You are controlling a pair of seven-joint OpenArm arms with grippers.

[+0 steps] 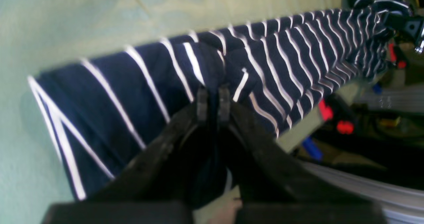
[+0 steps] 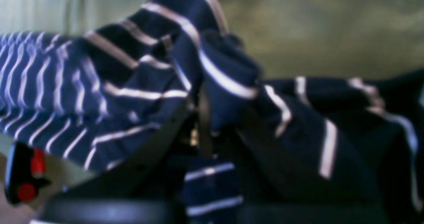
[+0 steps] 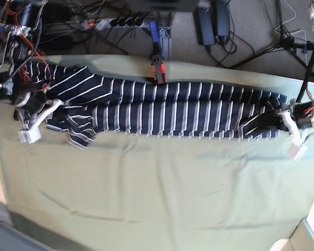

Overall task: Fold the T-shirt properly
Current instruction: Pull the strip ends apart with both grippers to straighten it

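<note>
The left gripper pinches an inner fold of the T-shirt while the T-shirt's end edge lies loose, so it should open and take the layers (image 1: 93, 132) beside that edge.
The T-shirt (image 3: 172, 107), dark navy with thin white stripes, lies stretched in a long folded band across the back of the table. My left gripper (image 3: 280, 120) is at its end on the right of the base view, and its fingertips (image 1: 212, 103) are shut on a pinch of the T-shirt (image 1: 281, 52). My right gripper (image 3: 51, 110) is at the opposite end, where a sleeve bunches up. In the right wrist view, the T-shirt (image 2: 228, 71) is gathered between this gripper's (image 2: 205, 118) shut fingers, and folds hide the fingertips.
An olive-green cloth (image 3: 157, 188) covers the table in front of the shirt. A red and black clamp (image 3: 157, 65) sits at the back edge. Cables and a power strip (image 3: 115, 23) lie behind it. A pale box corner (image 3: 303, 238) shows at the bottom right.
</note>
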